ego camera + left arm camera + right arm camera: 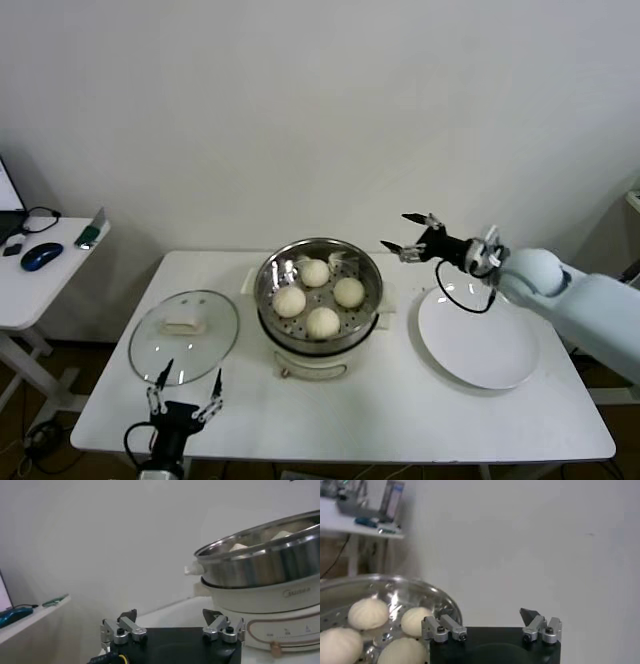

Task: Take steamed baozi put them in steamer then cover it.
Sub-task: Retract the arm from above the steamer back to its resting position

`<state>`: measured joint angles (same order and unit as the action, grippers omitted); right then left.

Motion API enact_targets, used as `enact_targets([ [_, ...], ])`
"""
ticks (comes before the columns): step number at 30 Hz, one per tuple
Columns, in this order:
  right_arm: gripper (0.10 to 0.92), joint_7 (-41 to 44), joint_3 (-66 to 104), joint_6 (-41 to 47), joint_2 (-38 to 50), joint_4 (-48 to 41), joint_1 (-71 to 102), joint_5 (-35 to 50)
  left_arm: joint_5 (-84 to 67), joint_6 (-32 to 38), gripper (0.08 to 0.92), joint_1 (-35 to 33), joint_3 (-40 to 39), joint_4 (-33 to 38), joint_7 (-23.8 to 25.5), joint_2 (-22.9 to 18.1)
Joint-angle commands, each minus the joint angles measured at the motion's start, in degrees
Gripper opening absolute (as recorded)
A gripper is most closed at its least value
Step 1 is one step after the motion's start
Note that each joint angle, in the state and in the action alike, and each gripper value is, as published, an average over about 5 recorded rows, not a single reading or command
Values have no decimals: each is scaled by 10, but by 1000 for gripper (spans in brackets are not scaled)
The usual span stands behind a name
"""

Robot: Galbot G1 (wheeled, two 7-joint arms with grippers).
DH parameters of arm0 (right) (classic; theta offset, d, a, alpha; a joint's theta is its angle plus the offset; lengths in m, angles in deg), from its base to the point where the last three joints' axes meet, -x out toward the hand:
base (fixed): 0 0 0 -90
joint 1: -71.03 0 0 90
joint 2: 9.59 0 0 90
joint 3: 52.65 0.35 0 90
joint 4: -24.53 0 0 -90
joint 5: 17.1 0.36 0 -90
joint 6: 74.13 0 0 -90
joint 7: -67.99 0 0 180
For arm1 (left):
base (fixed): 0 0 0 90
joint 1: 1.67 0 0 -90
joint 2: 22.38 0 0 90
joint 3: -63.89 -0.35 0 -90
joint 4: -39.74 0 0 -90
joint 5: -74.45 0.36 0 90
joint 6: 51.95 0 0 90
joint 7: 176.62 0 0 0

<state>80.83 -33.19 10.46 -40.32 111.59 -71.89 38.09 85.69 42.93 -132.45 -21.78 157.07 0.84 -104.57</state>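
Observation:
I should next close my left gripper on the middle of the cream handle (184, 327) on the glass cover.
The steamer (318, 300) stands at the middle of the white table, uncovered, with several cream-white baozi (315, 272) on its perforated tray. The cover (184, 335), a clear glass lid with a cream handle, lies flat on the table to the steamer's left. My right gripper (405, 235) hangs open and empty just right of the steamer's rim; its wrist view shows the baozi (367, 612) beside its open gripper (485, 616). At the table's front left edge, just in front of the cover, my left gripper (185, 395) points toward the back, open and empty. The left wrist view shows the steamer (265, 570) beyond that gripper (170, 615).
An empty white plate (478, 335) lies right of the steamer, under my right forearm. A small side table (60, 262) with a blue mouse (40, 258) stands at far left. A white wall closes off the back.

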Motion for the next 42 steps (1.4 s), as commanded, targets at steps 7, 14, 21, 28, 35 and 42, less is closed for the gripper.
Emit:
enact_targets([
  [7,823,-63,640,5,-65,115,609,-81,112,-40,823,22,12,8,-1,9],
  [14,823,-64,750,62,-174,149,692,-132,269,-70,823,48,25,-1,-11,34],
  [21,823,-75,786,84,-256,165,732,-195,473,-126,823,81,15,-33,-20,91],
  [28,823,-113,793,107,-293,170,749,-226,605,-105,823,145,-6,-128,-12,137],
  [35,823,-105,800,106,-302,168,763,-237,683,-56,823,262,-9,-276,-43,130],
  [42,823,-94,797,97,-320,161,775,-260,706,-38,823,328,-16,-374,-45,138],
])
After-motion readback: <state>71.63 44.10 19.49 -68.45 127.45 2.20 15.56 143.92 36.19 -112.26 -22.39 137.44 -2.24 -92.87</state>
